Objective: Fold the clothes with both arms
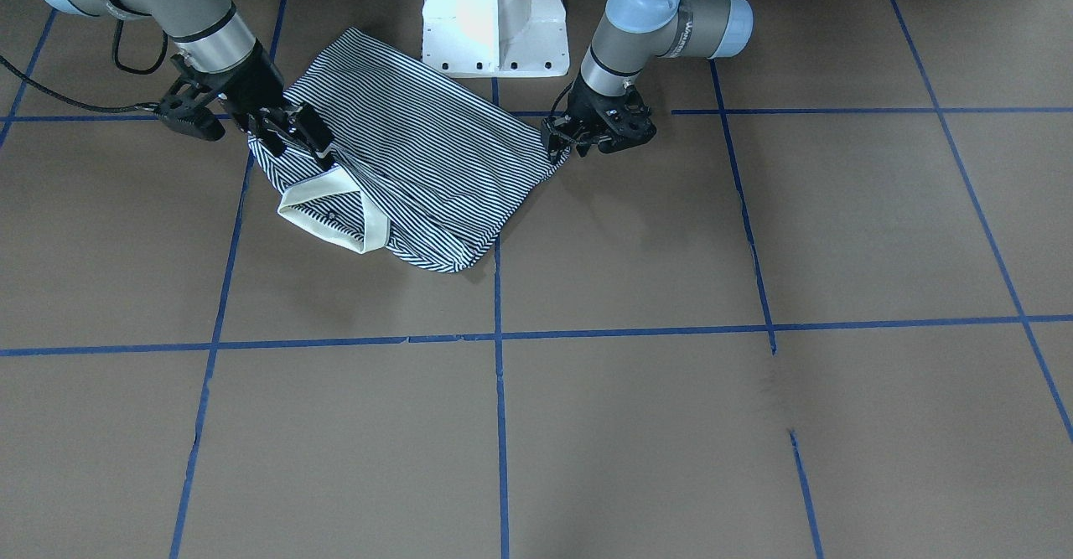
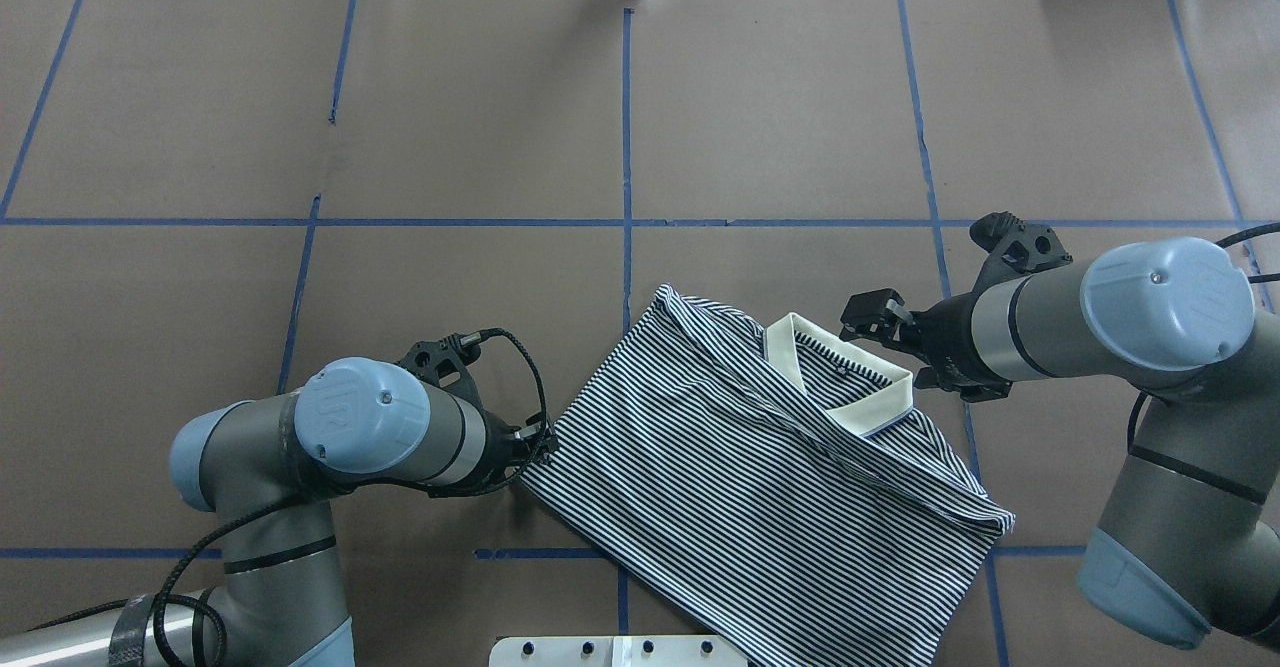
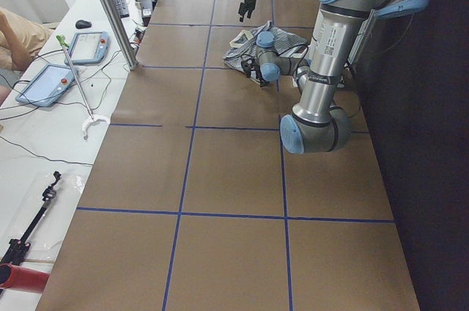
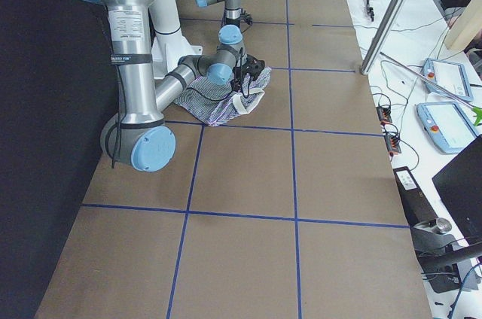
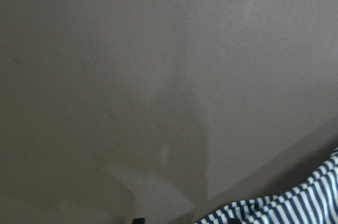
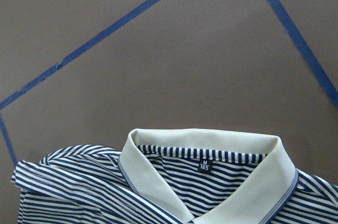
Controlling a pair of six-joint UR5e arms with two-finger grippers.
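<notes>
The robot's left gripper will release the striped polo shirt over the bare blue tape crossing (image 1: 538,297) that faces the white pedestal base.
The striped polo shirt (image 1: 419,148) lies folded on the brown table, close to the robot base, with its cream collar (image 1: 331,215) on top. It also shows in the overhead view (image 2: 760,467). My left gripper (image 1: 560,142) is low at the shirt's corner away from the collar (image 2: 535,447); I cannot tell whether it is open or shut. Its wrist view shows only a striped edge (image 5: 296,208) and bare table. My right gripper (image 2: 890,342) is open and hovers just beside the collar (image 2: 850,392). Its wrist view looks down on the collar (image 6: 211,139) and the size label.
The white pedestal base (image 1: 495,23) stands right behind the shirt. Blue tape lines (image 1: 500,425) divide the brown table into squares. Tablets and cables lie on the white side bench (image 3: 51,83) along the table's edge.
</notes>
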